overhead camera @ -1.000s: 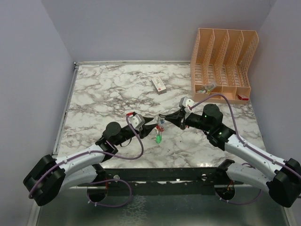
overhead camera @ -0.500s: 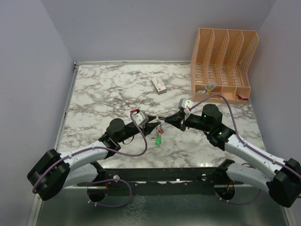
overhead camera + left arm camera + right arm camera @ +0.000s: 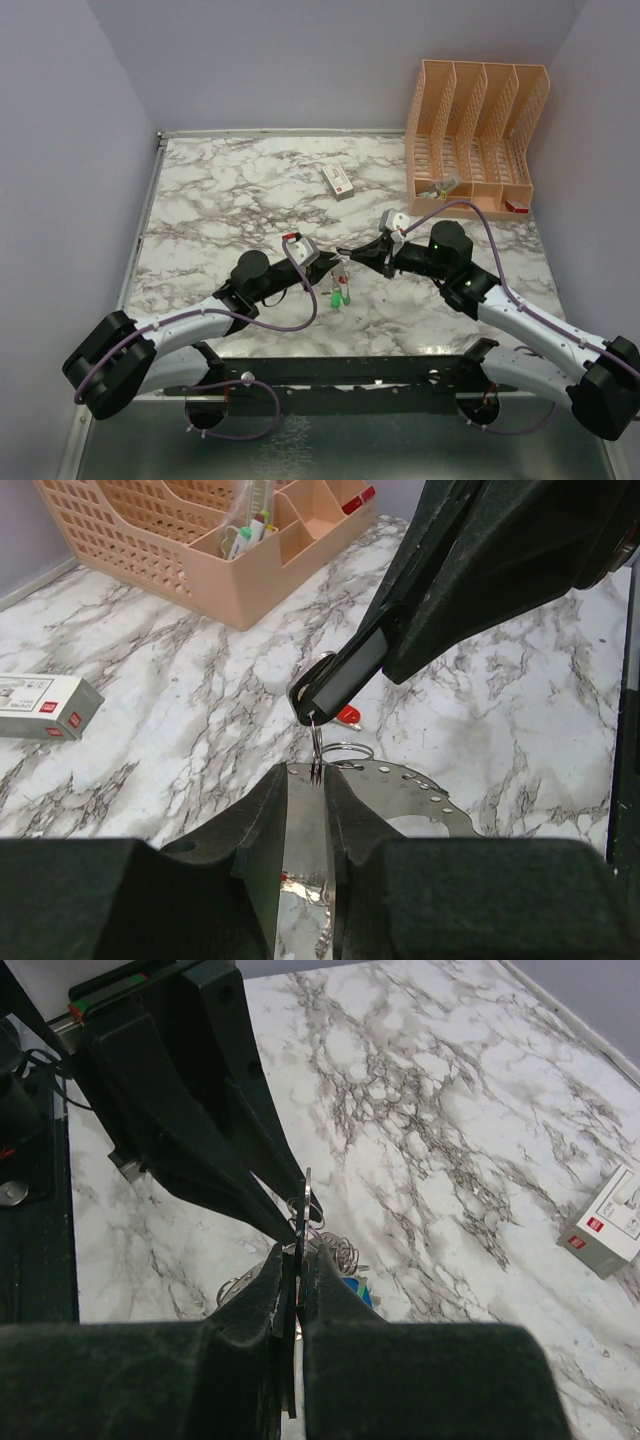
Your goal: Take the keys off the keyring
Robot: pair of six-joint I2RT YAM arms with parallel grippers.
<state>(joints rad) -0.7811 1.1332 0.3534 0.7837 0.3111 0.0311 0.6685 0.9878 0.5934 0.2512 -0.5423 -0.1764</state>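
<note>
My right gripper is going to let go of the black key tag, now held edge-on in that gripper, on the marble table (image 3: pixel 394 262), between the keyring and the orange file organiser.
The keyring is a thin grey band with holes (image 3: pixel 440 798), held up in the air between the two grippers with small wire rings on it. My left gripper (image 3: pixel 328 262) is shut on the band's end (image 3: pixel 305 772), where a small wire ring stands up. My right gripper (image 3: pixel 347 253) comes in from the right and is shut on a flat black key (image 3: pixel 340 675), seen edge-on in the right wrist view (image 3: pixel 297 1250). A green key (image 3: pixel 336 297) hangs below the grippers. A red key (image 3: pixel 348 716) and a blue key (image 3: pixel 358 1292) lie under them.
A white box with a red mark (image 3: pixel 338 180) lies on the marble table (image 3: pixel 220 200) behind the grippers. An orange file organiser (image 3: pixel 475 120) with small items stands at the back right. Grey walls enclose the table.
My left gripper has moved right and closed in on the right gripper. The hanging keys have shifted slightly. The right arm has hardly moved.
</note>
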